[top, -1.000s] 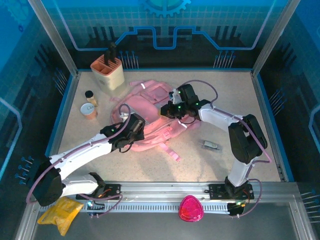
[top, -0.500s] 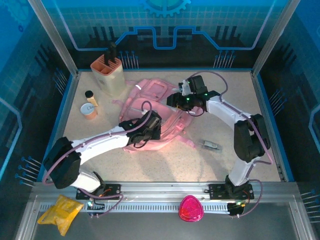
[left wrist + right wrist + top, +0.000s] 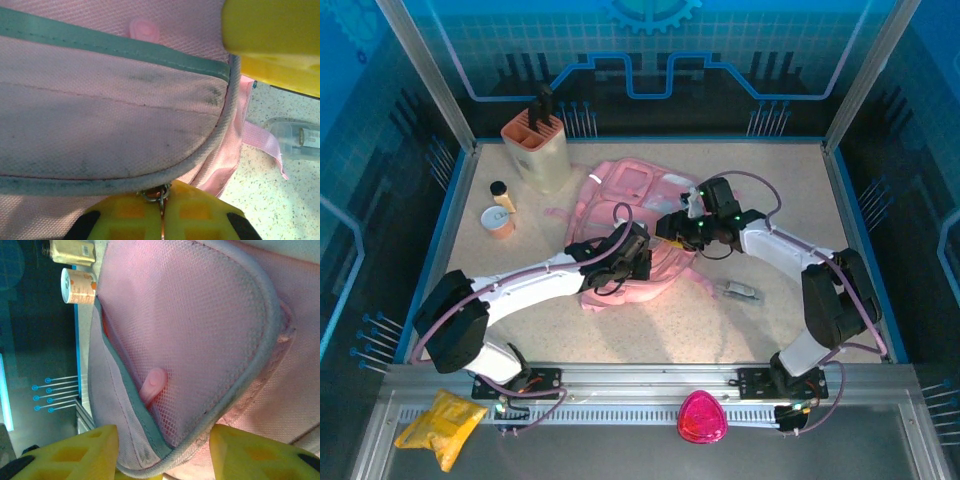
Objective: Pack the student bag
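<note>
The bag's grey edge sits loose while my left gripper holds the zipper ring, so I will pinch that edge (image 3: 220, 127) with my right gripper to keep the bag steady.
The student bag (image 3: 632, 203), a soft pink backpack, lies flat mid-table. My left gripper (image 3: 638, 256) is at its near edge. In the left wrist view that gripper (image 3: 161, 212) is shut on a small metal zipper ring (image 3: 159, 192) under the grey-piped pocket edge of the bag (image 3: 100, 120). My right gripper (image 3: 673, 228) is at the bag's right side. In the right wrist view it (image 3: 162, 460) stands open, its yellow fingers (image 3: 70, 450) on either side of a mesh pocket corner (image 3: 195, 340). A pink zipper pull (image 3: 152, 382) lies by the pocket seam.
A beige slotted holder (image 3: 538, 145) stands at the back left, with a small bottle (image 3: 501, 192) and an orange-white cup (image 3: 498, 220) near it. A small clear item (image 3: 741, 290) lies right of the bag. A pink object (image 3: 701, 417) and yellow cloth (image 3: 442, 425) sit by the front rail.
My left gripper has travelled right along the bag's near edge. The right gripper swung to the back, then came nearer again. The bag has turned and slid right, and its loose strap has swung right.
</note>
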Robot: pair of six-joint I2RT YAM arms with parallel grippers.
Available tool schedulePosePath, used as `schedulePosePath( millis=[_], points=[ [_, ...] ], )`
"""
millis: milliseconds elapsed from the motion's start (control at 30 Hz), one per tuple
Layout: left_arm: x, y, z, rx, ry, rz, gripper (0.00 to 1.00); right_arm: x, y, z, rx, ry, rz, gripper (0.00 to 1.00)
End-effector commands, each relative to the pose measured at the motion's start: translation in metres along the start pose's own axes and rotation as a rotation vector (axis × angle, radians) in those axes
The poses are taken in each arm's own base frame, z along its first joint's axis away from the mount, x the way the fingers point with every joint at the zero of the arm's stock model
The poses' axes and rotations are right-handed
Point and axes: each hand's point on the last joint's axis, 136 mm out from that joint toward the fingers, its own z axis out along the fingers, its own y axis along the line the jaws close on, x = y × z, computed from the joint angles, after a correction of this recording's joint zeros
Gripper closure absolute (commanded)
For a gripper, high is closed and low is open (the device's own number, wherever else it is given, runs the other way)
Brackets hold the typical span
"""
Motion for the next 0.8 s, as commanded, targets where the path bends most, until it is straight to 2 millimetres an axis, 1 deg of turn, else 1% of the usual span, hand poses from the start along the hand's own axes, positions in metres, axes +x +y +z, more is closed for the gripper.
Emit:
schedulePosePath(
  millis=[0, 133, 167, 233, 300, 367, 433, 500, 567, 667, 767],
  points=[
    [-0.011, -0.021, -0.011, 0.09, -0.047, 0.038, 1.0, 0.009, 0.007, 0.008, -0.029, -0.014, 0.024, 0.49],
    [-0.011, -0.017, -0.011, 0.072, -0.051, 0.046, 1.0, 0.013, 0.002, 0.01, -0.002, -0.024, 0.019, 0.53],
    [-0.011, -0.016, -0.012, 0.072, -0.053, 0.05, 1.0, 0.013, 0.0, 0.011, 0.007, -0.024, 0.019, 0.55],
    [-0.012, -0.016, -0.013, 0.068, -0.053, 0.055, 1.0, 0.012, -0.003, 0.014, 0.019, -0.025, 0.013, 0.62],
    [-0.011, -0.019, -0.012, 0.078, -0.039, 0.069, 1.0, 0.008, -0.004, 0.017, 0.022, -0.027, 0.002, 0.74],
    [-0.009, -0.019, -0.012, 0.074, -0.026, 0.083, 1.0, 0.004, -0.007, 0.017, 0.043, -0.032, -0.01, 0.83],
    [-0.006, -0.015, -0.014, 0.054, -0.008, 0.102, 1.0, 0.0, -0.009, 0.015, 0.057, -0.038, -0.034, 0.86],
    [0.0, -0.008, -0.017, 0.027, 0.013, 0.131, 1.0, -0.005, -0.011, 0.011, 0.078, -0.039, -0.071, 0.93],
    [0.004, 0.006, -0.019, -0.024, 0.03, 0.143, 1.0, -0.011, -0.016, 0.007, 0.092, -0.043, -0.091, 0.99],
    [0.008, 0.036, -0.025, -0.116, 0.048, 0.121, 1.0, -0.025, -0.024, -0.003, 0.08, -0.048, -0.083, 1.0],
    [0.01, 0.067, -0.028, -0.16, 0.07, 0.053, 1.0, -0.04, -0.025, -0.011, 0.088, -0.045, -0.119, 1.0]
  ],
)
